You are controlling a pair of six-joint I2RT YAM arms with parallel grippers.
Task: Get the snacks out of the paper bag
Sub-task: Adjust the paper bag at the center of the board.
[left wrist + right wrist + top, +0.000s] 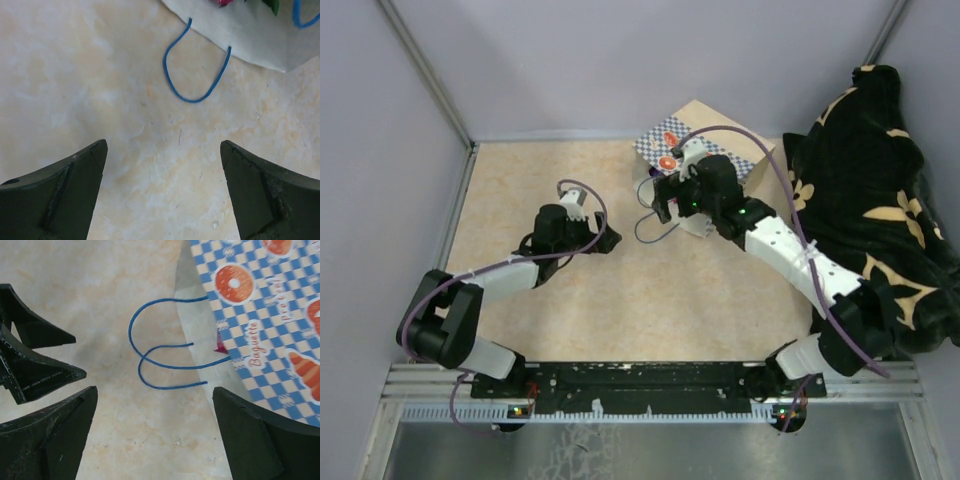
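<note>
The green snack is just inside the paper bag's opening, beside the pink snack. My left gripper should close on the near end of the green snack (679, 206) (271, 5).
The paper bag (712, 135) lies on its side at the back of the table, checkered face up, mouth toward the arms. Its checkered side (265, 315) and blue cord handles (150, 362) fill the right wrist view. A magenta corner of a snack (220, 347) peeks from the mouth. Pink and green snack edges (272, 5) show at the top of the left wrist view, above the bag's pale edge (245, 35). My right gripper (661, 205) (155, 390) hangs open just before the bag's mouth. Left of the handles, my left gripper (610, 240) (164, 145) is open over bare table.
A black-and-tan flowered blanket (870, 200) is heaped at the right side, beside the bag and the right arm. Grey walls close the table at the back and left. The left gripper's fingers (35, 365) show at the left of the right wrist view.
</note>
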